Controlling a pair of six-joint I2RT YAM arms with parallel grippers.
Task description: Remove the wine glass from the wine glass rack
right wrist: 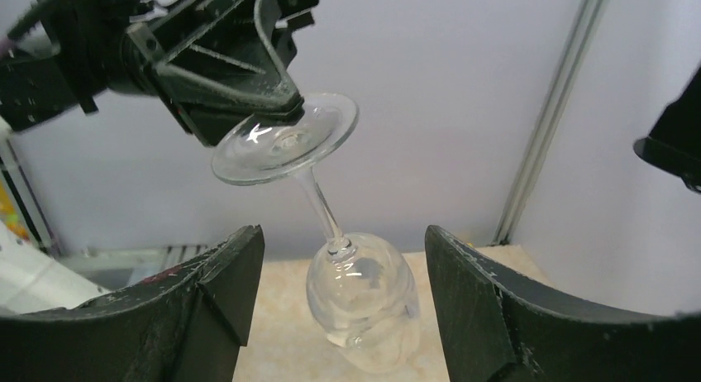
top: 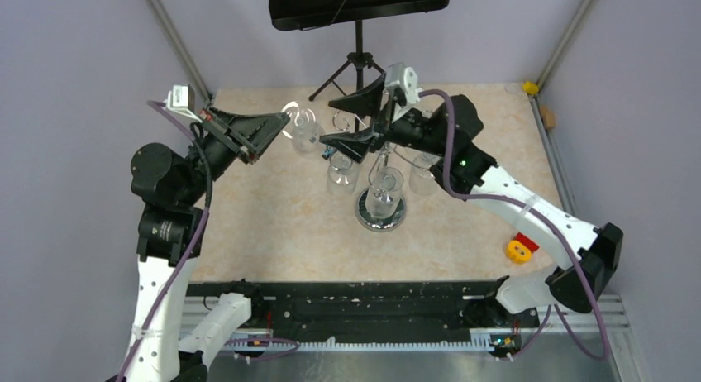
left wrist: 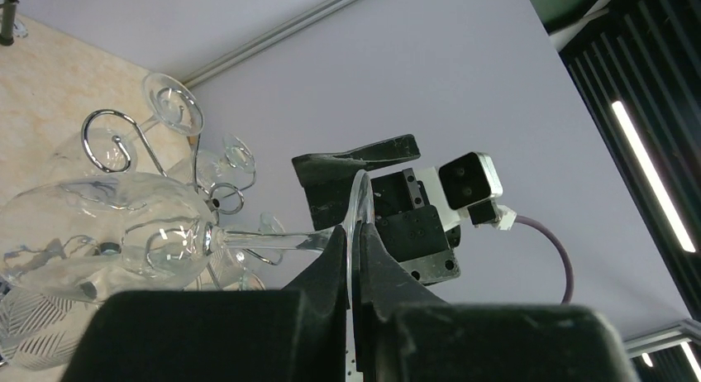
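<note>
The wine glass is hanging foot up from my left gripper, so next my right gripper will take it by its stem [right wrist: 319,203] and tip it sideways, rim towards my left gripper, before my left gripper takes the glass's rim.
My left gripper [top: 279,128] is shut on the round foot of a clear wine glass [top: 306,135], which it holds in the air left of the chrome wine glass rack [top: 381,213]. In the left wrist view the fingers [left wrist: 335,254] pinch the thin foot edge, and the stem and bowl [left wrist: 107,233] point left, towards the rack's curled hooks [left wrist: 112,142]. My right gripper [top: 353,117] is open over the rack. In the right wrist view it [right wrist: 339,258] faces the glass bowl [right wrist: 361,303], which hangs foot-up from the left gripper [right wrist: 240,76]. No hook shows around the stem.
Several other glasses [top: 340,172] hang upside down from the rack's arms. A black tripod music stand [top: 357,6] is at the back. A yellow and red object [top: 521,248] lies at the right edge. Grey walls close in on the table [top: 273,225].
</note>
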